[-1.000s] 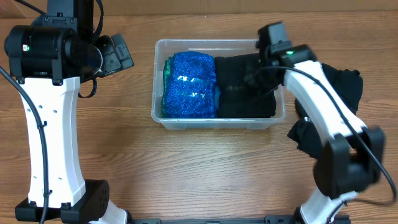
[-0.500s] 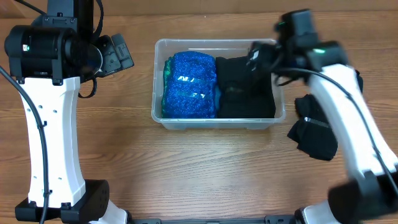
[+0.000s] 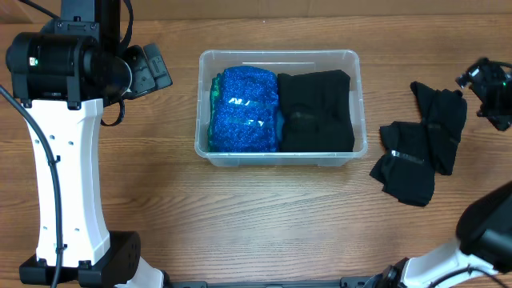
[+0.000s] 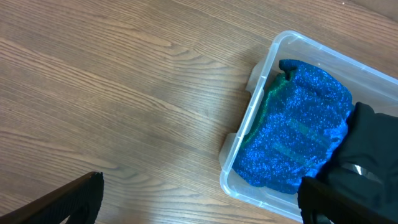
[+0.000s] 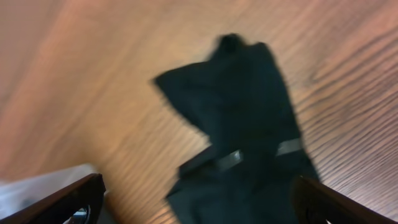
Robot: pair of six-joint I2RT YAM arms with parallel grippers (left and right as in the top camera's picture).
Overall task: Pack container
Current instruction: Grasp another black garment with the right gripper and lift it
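My right gripper should move to close its fingers on the outer edge of the black garment (image 3: pixel 456 119) (image 5: pixel 275 102) that lies farther away from the clear container.
The clear container (image 3: pixel 279 56) sits mid-table holding a glittery blue cloth (image 3: pixel 243 109) on its left and a folded black cloth (image 3: pixel 315 112) on its right. It shows too in the left wrist view, the container (image 4: pixel 245 143) with the blue cloth (image 4: pixel 298 143) inside. My left gripper (image 3: pixel 152 70) hangs open, left of the container and apart from it; its fingertips frame bare wood. My right gripper (image 3: pixel 486 86) is open at the far right edge, above a pile of black garments (image 3: pixel 420 152). The right wrist view, blurred, shows the black garments (image 5: pixel 249 137) under the open right gripper (image 5: pixel 199 202).
The black garments on the wood at the right have grey bands across them. The left arm's white links (image 3: pixel 68 160) rise over the table's left side. Bare wood lies in front of the container.
My right gripper opened, left the black cloth in the container's right half, and swung right to the table's edge over the black garments. The left arm has not moved.
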